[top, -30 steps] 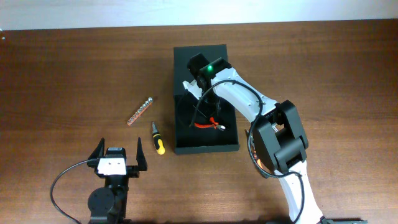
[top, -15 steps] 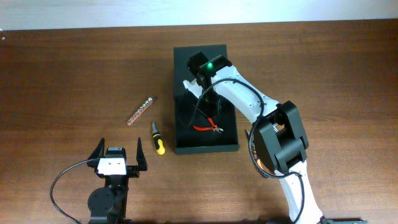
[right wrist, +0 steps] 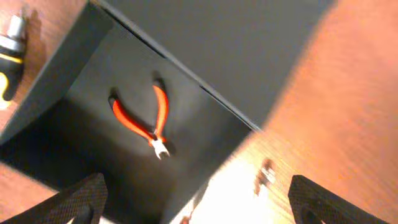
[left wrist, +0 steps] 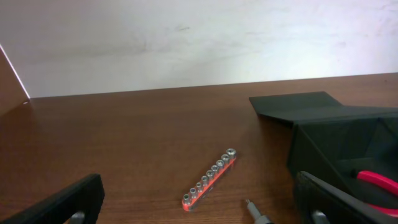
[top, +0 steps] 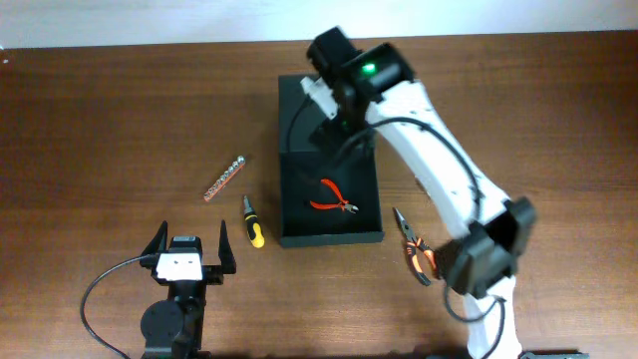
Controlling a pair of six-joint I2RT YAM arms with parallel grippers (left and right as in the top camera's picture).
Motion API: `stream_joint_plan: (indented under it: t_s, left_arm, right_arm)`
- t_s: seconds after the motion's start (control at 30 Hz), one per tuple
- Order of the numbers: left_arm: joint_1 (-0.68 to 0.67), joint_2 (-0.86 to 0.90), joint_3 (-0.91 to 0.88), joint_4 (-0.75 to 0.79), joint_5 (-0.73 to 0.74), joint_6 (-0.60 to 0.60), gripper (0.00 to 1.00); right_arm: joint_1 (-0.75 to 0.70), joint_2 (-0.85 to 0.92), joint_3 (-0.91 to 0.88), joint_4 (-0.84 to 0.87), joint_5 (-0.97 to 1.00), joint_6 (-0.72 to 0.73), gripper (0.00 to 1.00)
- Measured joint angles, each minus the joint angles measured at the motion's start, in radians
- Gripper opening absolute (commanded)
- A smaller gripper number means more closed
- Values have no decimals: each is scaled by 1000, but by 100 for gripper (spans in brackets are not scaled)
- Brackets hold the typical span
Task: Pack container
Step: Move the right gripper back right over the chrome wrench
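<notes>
Next, the right gripper closes on the middle of the silver wrench (top: 429, 199) between the container and right arm.
The container (top: 329, 237) is a dark open box at the table's middle, its flap lid (top: 299, 100) lying flat behind it. Red-handled pliers (top: 334, 196) lie loose on its floor. My right gripper (top: 337, 120) hangs open, high over the box's back half. In the right wrist view the pliers (right wrist: 143, 121) lie well below its spread fingers (right wrist: 81, 199), which hold nothing. My left gripper (top: 189, 242) stands open near the front edge, left of the box. It looks toward the container (left wrist: 336, 137) and a red pliers handle (left wrist: 376, 180) inside.
A red socket rail (top: 224, 178) and a yellow-and-black screwdriver (top: 252, 221) lie on the wood left of the box. The rail (left wrist: 211, 177) lies ahead of the left gripper. Orange-and-black pliers (top: 411, 242) lie right of the box, near the right arm's base.
My right gripper has opened and let go of the red pliers, which now rest in the box. The right arm has risen and swung toward the back. The left arm has not moved.
</notes>
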Motion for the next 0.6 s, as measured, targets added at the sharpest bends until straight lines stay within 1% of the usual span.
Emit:
stream_joint_plan:
  t_s: [0.2,0.4,0.5,0.6]
  left_arm:
    - [0,0,0,0,0,0,99]
    - [0,0,0,0,0,0,99]
    - [0,0,0,0,0,0,99]
    - [0,0,0,0,0,0,99]
  right_arm:
    - [-64,-121,8,-81,28,58,93]
    - [-147,-148,-10,-130,40,81,93]
    - [-175,-164,-82,-119,43,87,93]
    - [-196,-202,-216,-61,45,96,95]
